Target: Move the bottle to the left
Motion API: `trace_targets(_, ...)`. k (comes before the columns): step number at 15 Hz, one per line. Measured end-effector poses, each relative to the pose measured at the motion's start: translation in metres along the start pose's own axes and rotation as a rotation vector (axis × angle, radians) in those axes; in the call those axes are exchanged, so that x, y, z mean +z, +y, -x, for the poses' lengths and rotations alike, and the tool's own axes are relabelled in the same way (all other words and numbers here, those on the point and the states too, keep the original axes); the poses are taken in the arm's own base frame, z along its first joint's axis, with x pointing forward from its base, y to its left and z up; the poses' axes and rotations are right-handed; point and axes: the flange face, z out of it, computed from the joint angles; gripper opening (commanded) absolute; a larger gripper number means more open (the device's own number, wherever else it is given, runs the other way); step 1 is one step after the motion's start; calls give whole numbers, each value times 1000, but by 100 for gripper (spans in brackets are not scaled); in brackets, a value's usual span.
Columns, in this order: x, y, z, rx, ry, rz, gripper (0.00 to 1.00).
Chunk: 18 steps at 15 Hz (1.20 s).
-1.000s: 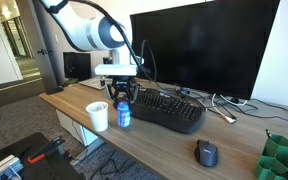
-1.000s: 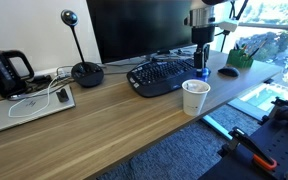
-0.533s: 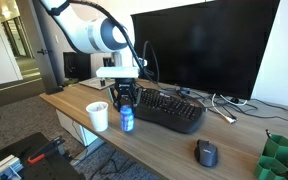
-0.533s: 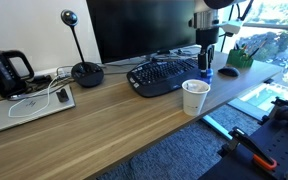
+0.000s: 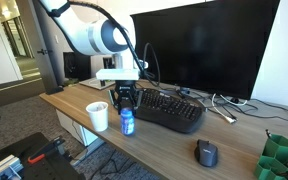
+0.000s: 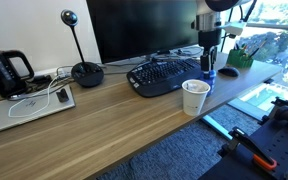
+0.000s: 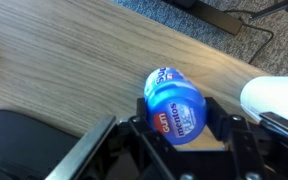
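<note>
Next, my gripper sets the bottle down on the desk point(image 5: 127, 136) between the white paper cup and the black keyboard.
The bottle point(image 5: 127, 121) point(image 6: 209, 72) is small, blue and cylindrical with white lettering. It stands upright near the desk's front edge, between the white paper cup point(image 5: 98, 116) point(image 6: 195, 97) and the black keyboard point(image 5: 167, 109) point(image 6: 164, 76). My gripper point(image 5: 126, 104) point(image 6: 209, 62) comes down from above and is shut on the bottle. In the wrist view the bottle point(image 7: 174, 108) fills the space between the two black fingers point(image 7: 140, 128), and my gripper point(image 7: 179, 122) clamps both of its sides. Whether its base touches the desk is not visible.
A large dark monitor point(image 5: 199, 50) point(image 6: 144, 28) stands behind the keyboard. A mouse point(image 5: 207, 152) point(image 6: 228, 71) and a green pen holder point(image 5: 280, 158) point(image 6: 240, 58) lie further along. A desk webcam point(image 6: 85, 72), a kettle point(image 6: 6, 72) and cables point(image 6: 39, 100) sit at the other end.
My gripper and the held bottle have shifted a little along the desk edge, away from the cup. The grip has not changed.
</note>
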Motion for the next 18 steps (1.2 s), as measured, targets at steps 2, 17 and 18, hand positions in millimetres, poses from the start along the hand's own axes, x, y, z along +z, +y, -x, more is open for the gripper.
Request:
trace_targets(2,1,0,1,1,-3,-1,34)
trace_targets(17,10,0,7,-1,-23,0,100)
trace_targets(18,10,0,7,-1,-23,0,100)
